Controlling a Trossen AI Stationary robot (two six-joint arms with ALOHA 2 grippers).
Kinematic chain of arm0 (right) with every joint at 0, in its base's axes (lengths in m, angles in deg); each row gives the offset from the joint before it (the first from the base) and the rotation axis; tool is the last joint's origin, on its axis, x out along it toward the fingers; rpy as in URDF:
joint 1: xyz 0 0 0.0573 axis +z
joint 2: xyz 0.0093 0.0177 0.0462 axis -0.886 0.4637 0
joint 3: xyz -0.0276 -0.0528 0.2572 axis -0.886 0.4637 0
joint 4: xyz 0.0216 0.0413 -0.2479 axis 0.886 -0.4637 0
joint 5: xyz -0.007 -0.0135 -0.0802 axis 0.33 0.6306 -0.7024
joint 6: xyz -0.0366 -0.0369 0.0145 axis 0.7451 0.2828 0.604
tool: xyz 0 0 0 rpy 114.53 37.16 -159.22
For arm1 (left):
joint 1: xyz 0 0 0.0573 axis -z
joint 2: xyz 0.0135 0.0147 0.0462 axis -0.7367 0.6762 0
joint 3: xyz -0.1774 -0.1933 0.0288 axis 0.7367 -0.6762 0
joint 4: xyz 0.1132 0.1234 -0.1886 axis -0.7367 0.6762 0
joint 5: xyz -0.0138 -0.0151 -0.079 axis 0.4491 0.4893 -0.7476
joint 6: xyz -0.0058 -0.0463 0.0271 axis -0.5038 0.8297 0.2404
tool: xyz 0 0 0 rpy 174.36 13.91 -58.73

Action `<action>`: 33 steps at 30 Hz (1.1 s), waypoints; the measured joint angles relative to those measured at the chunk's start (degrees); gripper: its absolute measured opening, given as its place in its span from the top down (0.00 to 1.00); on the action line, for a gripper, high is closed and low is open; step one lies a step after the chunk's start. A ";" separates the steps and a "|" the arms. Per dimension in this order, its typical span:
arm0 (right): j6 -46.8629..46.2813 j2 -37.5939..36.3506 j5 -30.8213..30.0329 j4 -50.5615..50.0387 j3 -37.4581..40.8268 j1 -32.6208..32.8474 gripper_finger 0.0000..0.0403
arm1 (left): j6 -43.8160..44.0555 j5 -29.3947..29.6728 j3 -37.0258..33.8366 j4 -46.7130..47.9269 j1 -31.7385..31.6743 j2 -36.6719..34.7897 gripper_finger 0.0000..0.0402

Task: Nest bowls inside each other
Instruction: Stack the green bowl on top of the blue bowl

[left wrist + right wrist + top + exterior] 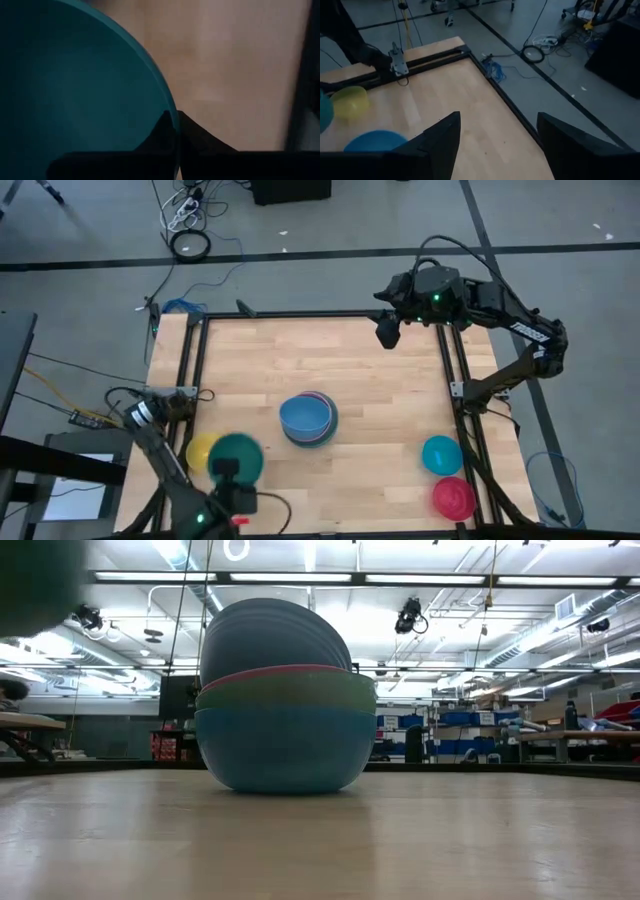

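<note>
The dark green bowl, now beside a yellow bowl, will be let go by my left gripper inside the light blue bowl (pixel 307 416) on top of the mid-table stack.
A stack of nested bowls (pixel 308 420) sits mid-table with a light blue bowl on top. In the low view that top bowl (pixel 270 635) leans tilted inside the pink and green rims. My left gripper (pixel 230 472) is shut on a dark green bowl (pixel 237 455) at the near left, beside a yellow bowl (pixel 199 450). A teal bowl (pixel 441 455) and a red bowl (pixel 453 498) rest on the table at the near right. My right gripper (pixel 388 330) hangs open, raised over the far right part of the table. My left gripper pinches the green bowl's rim (pixel 172 107), one finger inside the bowl and one outside. The fingers come from above, slanting down from the table's near side. The bowl is lifted clear of the table and shows as a dark blur (pixel 40 580) high in the low view.
A black frame (pixel 196 360) runs round the wooden table top. The right wrist view shows bare wood (pixel 470 95) between the stack and the far edge. Cables and a clamp (pixel 160 315) sit at the far left corner.
</note>
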 joint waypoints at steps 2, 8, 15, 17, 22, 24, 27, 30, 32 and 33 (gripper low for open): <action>-1.65 0.05 -0.06 -1.58 0.88 1.84 0.38 | -4.34 5.72 1.39 -0.81 -2.42 -2.56 0.99; -6.89 0.14 -1.62 -3.99 7.78 11.10 0.38 | -16.54 15.61 1.18 -0.31 -11.13 -9.73 0.99; -13.51 0.14 -7.41 -2.36 15.23 22.25 0.38 | -36.22 12.72 1.18 -8.88 -23.51 -13.09 0.99; -14.89 0.14 -8.89 -2.44 15.90 24.84 0.38 | -40.74 8.05 1.03 -12.58 -26.73 -13.09 0.99; -16.58 -0.38 -12.97 -2.36 16.03 30.62 0.38 | -46.07 -3.53 -5.22 -20.01 -32.85 -13.02 0.99; -17.18 -1.13 -14.67 -2.41 16.03 32.45 0.38 | -46.64 -5.63 -8.05 -21.99 -34.24 -12.95 0.99; -18.16 -2.55 -16.86 -2.63 16.03 34.62 0.38 | -47.18 -9.63 -10.72 -28.82 -34.92 -13.00 0.99; -19.56 -4.50 -18.41 -3.54 16.03 35.86 0.38 | -47.43 -13.51 -11.98 -34.51 -34.77 -12.76 0.99; -20.86 -5.73 -19.73 -4.54 16.03 36.58 0.38 | -47.43 -14.84 -13.10 -37.07 -34.77 -12.64 0.99; -21.44 -6.25 -20.16 -5.04 16.03 36.86 0.38 | -47.40 -14.93 -13.95 -37.31 -34.80 -12.45 0.99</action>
